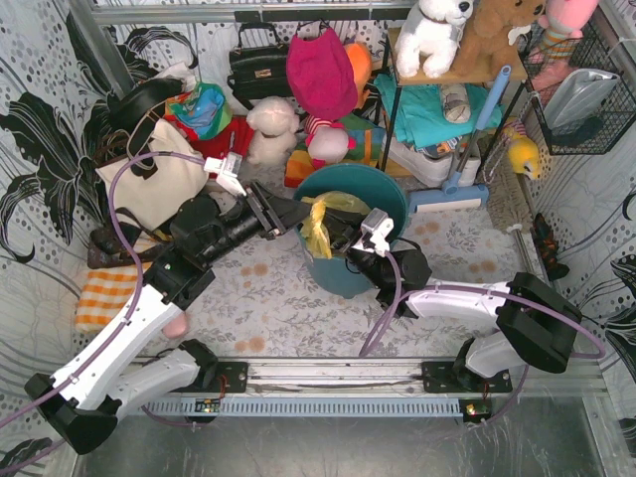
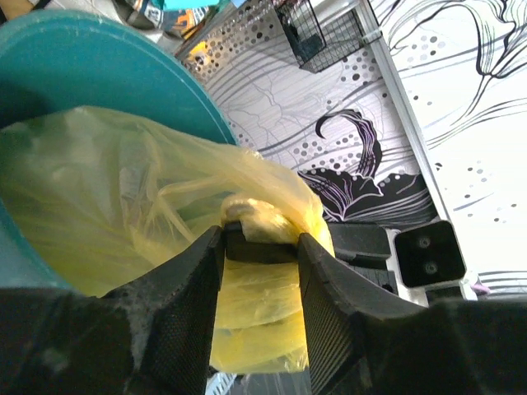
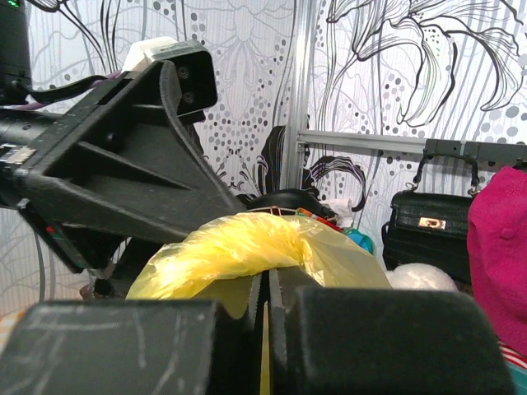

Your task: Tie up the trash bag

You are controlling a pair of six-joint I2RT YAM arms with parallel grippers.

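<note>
My left gripper's fingers straddle my right gripper's black fingers. Next, my left gripper opens, backs off and takes the folded yellow plastic point(image 2: 257, 216) above them.
The trash bag point(image 1: 339, 202) is thin yellow plastic and sits in the teal bin point(image 1: 386, 185). A twisted strand of it point(image 1: 316, 237) hangs over the bin's near rim. My left gripper point(image 1: 298, 215) reaches in from the left. In the left wrist view point(image 2: 259, 240) its jaws stand a little apart with my right gripper's black fingertips in the gap and folded yellow plastic point(image 2: 255, 304) around them. My right gripper point(image 1: 345, 241) meets it at the same strand. In the right wrist view point(image 3: 265, 278) it is shut on a thin sheet of the bag, and the twist point(image 3: 247, 247) arches over its tips.
A cream tote point(image 1: 159, 181), a black handbag point(image 1: 260, 68) and soft toys crowd the back. A shelf point(image 1: 437, 119) and a blue dustpan point(image 1: 447, 196) stand behind the bin on the right. An orange checked cloth point(image 1: 104, 294) lies at the left.
</note>
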